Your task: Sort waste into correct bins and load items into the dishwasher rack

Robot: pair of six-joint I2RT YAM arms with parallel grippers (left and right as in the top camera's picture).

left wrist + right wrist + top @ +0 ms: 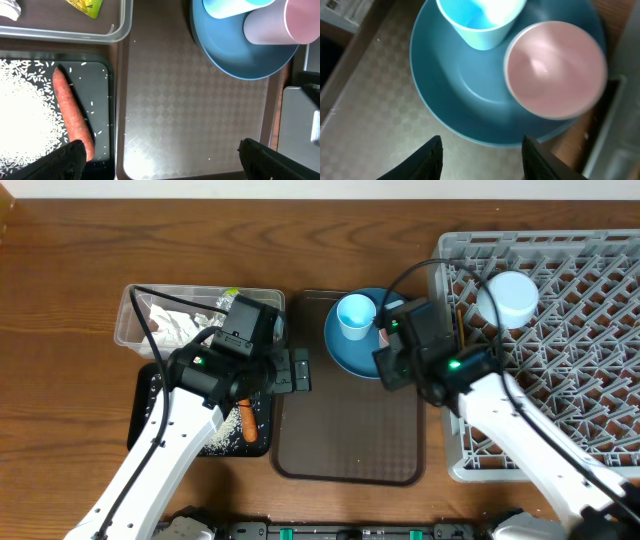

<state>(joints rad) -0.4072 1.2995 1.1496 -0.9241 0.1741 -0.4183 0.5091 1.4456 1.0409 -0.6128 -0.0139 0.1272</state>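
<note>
The light blue cup on the plate is next for my left gripper, which should go to it and close on the cup's rim (339, 311) facing the clear tub.
The dark blue plate (343, 352) (465, 95) rests at the far end of the brown serving tray (350, 430). On it stand a light blue cup (355, 315) (480, 20) and a pink cup (555, 70) (297, 22). My right gripper (482, 160) hovers open just short of the plate's near rim, with nothing between its fingers. My left gripper (160, 165) is wide open over the tray's left edge, also empty. An orange carrot (72, 115) and loose rice (22, 115) lie in the black tray (148, 395). Napkins (175, 325) and a yellow-green wrapper (85, 6) sit in the clear tub (130, 330).
The grey dishwasher rack (580, 370) fills the right side, with a whitish bowl (508, 298) upside down near its back left. Its wall runs close beside the plate and my right arm. Bare wooden table lies along the back and far left.
</note>
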